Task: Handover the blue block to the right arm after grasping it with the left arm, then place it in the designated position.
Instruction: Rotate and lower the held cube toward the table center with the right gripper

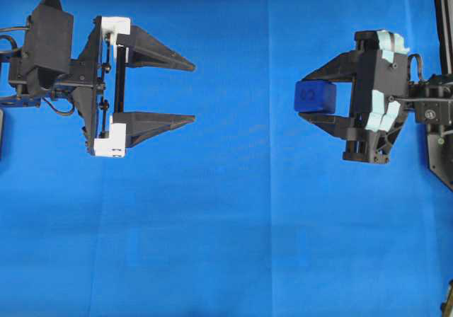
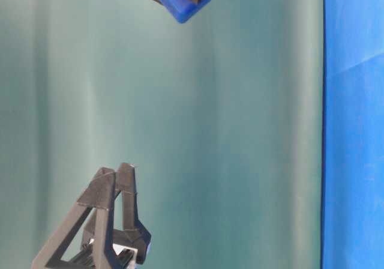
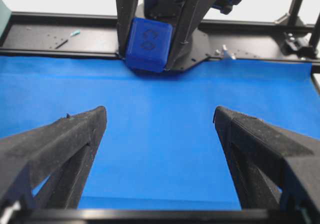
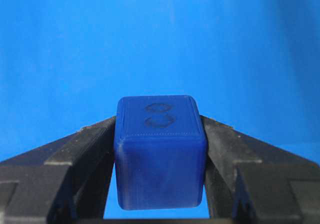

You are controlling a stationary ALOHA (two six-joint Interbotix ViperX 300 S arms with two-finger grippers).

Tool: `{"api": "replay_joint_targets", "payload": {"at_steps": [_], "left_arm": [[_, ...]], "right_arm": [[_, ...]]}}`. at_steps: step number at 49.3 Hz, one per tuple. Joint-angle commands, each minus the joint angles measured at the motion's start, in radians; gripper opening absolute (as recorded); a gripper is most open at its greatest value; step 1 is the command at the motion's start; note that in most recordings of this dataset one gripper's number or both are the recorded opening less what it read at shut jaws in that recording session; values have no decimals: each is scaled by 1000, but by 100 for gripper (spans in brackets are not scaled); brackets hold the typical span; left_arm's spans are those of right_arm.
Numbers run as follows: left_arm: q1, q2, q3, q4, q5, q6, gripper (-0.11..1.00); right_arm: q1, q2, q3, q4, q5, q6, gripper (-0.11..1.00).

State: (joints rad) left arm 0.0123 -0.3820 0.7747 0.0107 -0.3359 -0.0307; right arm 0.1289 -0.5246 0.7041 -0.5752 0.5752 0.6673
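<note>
I need to set the blue block down with my right gripper on the bright blue cloth [image 1: 232, 139] close to the lower finger of my left gripper.
The blue block [image 1: 316, 97] is a small dark-blue cube with two ring marks on one face. My right gripper [image 1: 304, 98] is shut on it, one black finger pressed on each side, seen close in the right wrist view on the block [image 4: 160, 151]. It hangs above the bright blue cloth [image 1: 233, 218]. My left gripper [image 1: 192, 93], with white brackets, stands open and empty at the left, its fingertips well apart from the block. From the left wrist view the block [image 3: 148, 44] shows straight ahead, held between the right arm's fingers. The table-level view shows the block [image 2: 186, 2] at the top.
A black frame rail [image 3: 60, 34] runs along the far edge of the cloth, with small bits lying on it. The right arm's black base [image 1: 442, 119] stands at the right border. A teal backdrop [image 2: 180, 131] fills the table-level view.
</note>
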Motion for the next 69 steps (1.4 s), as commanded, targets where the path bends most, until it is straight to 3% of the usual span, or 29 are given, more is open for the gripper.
{"api": "replay_joint_targets", "payload": {"at_steps": [1, 23, 43, 57, 69], "left_arm": [[0, -18, -14, 2, -6, 0, 93], [0, -17, -11, 2, -5, -8, 93], [2, -18, -12, 2, -3, -8, 93], [0, -15, -14, 2, -3, -9, 93], [0, -14, -15, 2, -3, -12, 93]], "right_arm": [[3, 3, -21, 2, -21, 3, 42], [-61, 150, 61, 0, -321, 8, 42], [-179, 440, 114, 2, -709, 8, 42], [-184, 601, 72, 2, -811, 6, 42], [-195, 635, 63, 20, -831, 6, 42]]}}
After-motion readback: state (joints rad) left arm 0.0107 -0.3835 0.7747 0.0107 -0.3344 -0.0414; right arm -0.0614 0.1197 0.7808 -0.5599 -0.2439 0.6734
